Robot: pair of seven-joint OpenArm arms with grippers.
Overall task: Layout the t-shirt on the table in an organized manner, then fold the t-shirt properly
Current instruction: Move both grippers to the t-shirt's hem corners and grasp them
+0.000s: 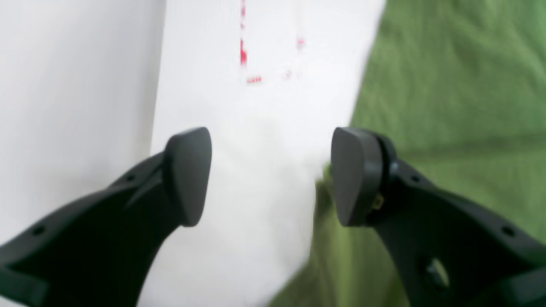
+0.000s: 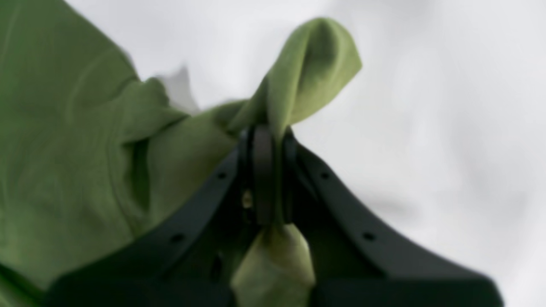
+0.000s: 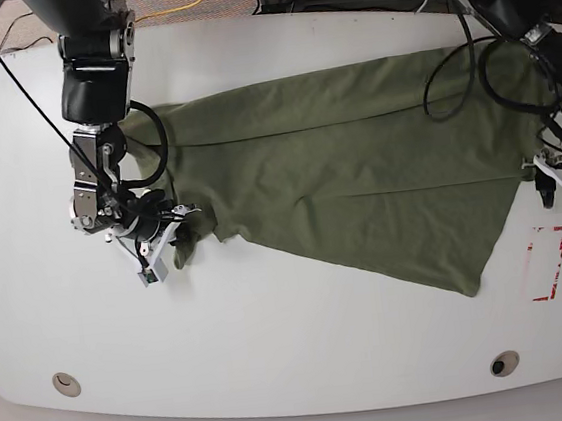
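My left gripper should next close on the t-shirt's edge (image 3: 485,259) (image 1: 375,43) next to the red tape rectangle, near the far corner of the olive-green t-shirt.
The olive-green t-shirt (image 3: 357,172) lies spread and wrinkled across the white table (image 3: 276,352), its lower edge running diagonally. At the shirt's left end, my right gripper (image 3: 175,237) is shut on a bunched fold of cloth. In the right wrist view the fold sticks up between the fingers of the right gripper (image 2: 272,134), and the rest of the t-shirt (image 2: 64,149) lies to the left on the table (image 2: 426,106). My left gripper (image 3: 560,181) stands open at the shirt's right edge. In the left wrist view the left gripper (image 1: 271,175) spans bare table (image 1: 256,128), with the t-shirt (image 1: 448,85) under its right finger.
A red tape rectangle (image 3: 546,263) marks the table near its right edge and shows as red tape (image 1: 243,53) ahead of the left gripper. Two round grommets (image 3: 66,382) (image 3: 504,361) sit near the front edge. Black cables (image 3: 449,82) loop over the shirt's far right.
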